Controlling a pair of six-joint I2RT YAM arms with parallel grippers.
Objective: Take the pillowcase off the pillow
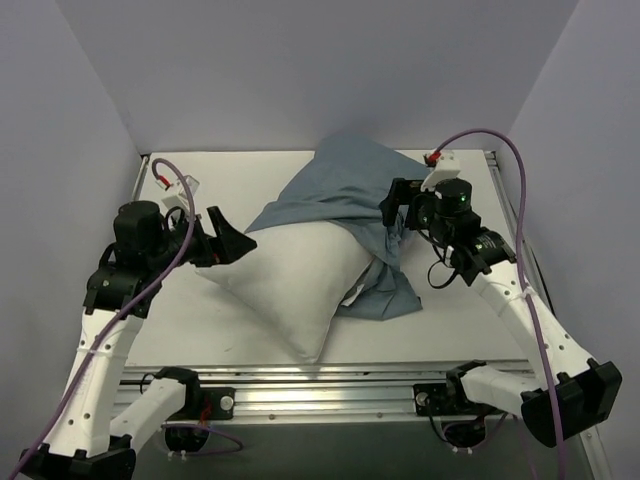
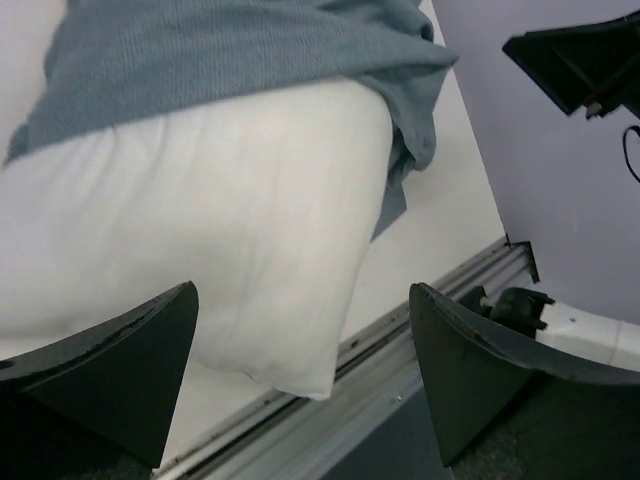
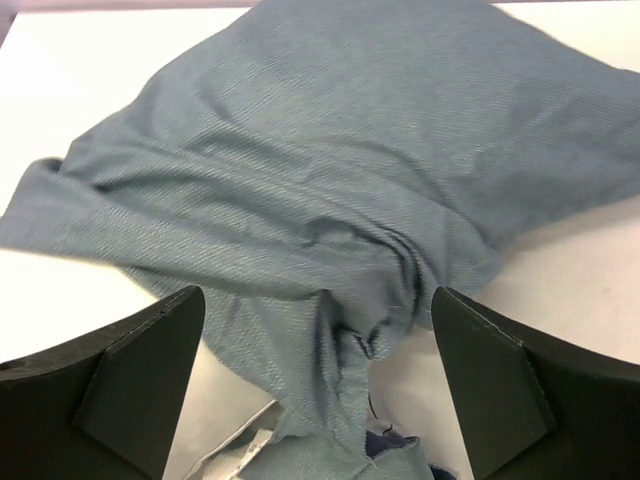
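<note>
The white pillow is next for my left gripper, which should grab it by its bare top point(image 1: 264, 256) point(image 2: 95, 195), just beside the edge of the dusty blue pillowcase on that gripper's side.
The white pillow point(image 1: 290, 280) lies across the table's middle, its near end bare. The dusty blue pillowcase point(image 1: 345, 190) is pushed back over its far end and bunched at the right point(image 1: 385, 285). My left gripper point(image 1: 235, 245) is open at the pillow's left side, and the pillow point(image 2: 220, 220) fills the left wrist view under the pillowcase point(image 2: 230, 50). My right gripper point(image 1: 398, 212) is open over the pillowcase point(image 3: 330, 180), with bunched folds point(image 3: 360, 400) between the fingers. I cannot tell if the fingers touch the cloth.
The white table point(image 1: 250, 175) ends in a metal rail point(image 1: 330, 385) at the near edge. Grey walls close in on the left, back and right. A purple cable point(image 1: 515, 180) loops by the right arm.
</note>
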